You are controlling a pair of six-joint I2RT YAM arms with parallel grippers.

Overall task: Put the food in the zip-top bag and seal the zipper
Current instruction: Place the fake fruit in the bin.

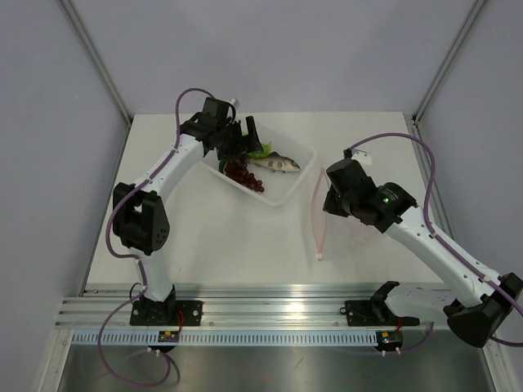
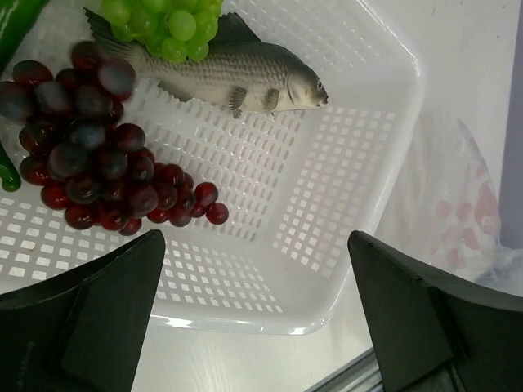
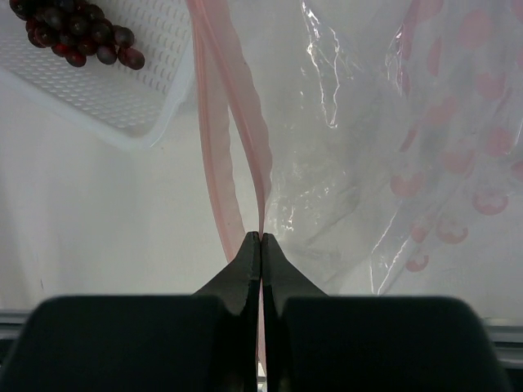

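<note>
The robot's left gripper will grip the middle of the grey fish's body (image 1: pixel 274 163) (image 2: pixel 226 76), next to the fin on the fish's back.
The food lies in a white perforated tray (image 2: pixel 368 155): a dark red grape bunch (image 2: pixel 90 155), a grey fish (image 2: pixel 237 73), a bright green grape bunch (image 2: pixel 163 20) and a green chili pepper (image 2: pixel 16 20). My left gripper (image 2: pixel 255 245) hovers open above the tray's near wall, just beside the grapes (image 1: pixel 243 174), with nothing between its fingers. The clear zip-top bag (image 3: pixel 368 147) lies to the right of the tray. Its pink zipper (image 3: pixel 252 131) gapes open, and my right gripper (image 3: pixel 261 237) is shut on one lip of it.
The tray (image 1: pixel 288 189) sits at the table's back centre, with the fish (image 1: pixel 278 162) at its far side. The bag (image 1: pixel 351 229) lies between the tray and the right arm. Grey walls enclose the table, and a metal rail runs along the near edge.
</note>
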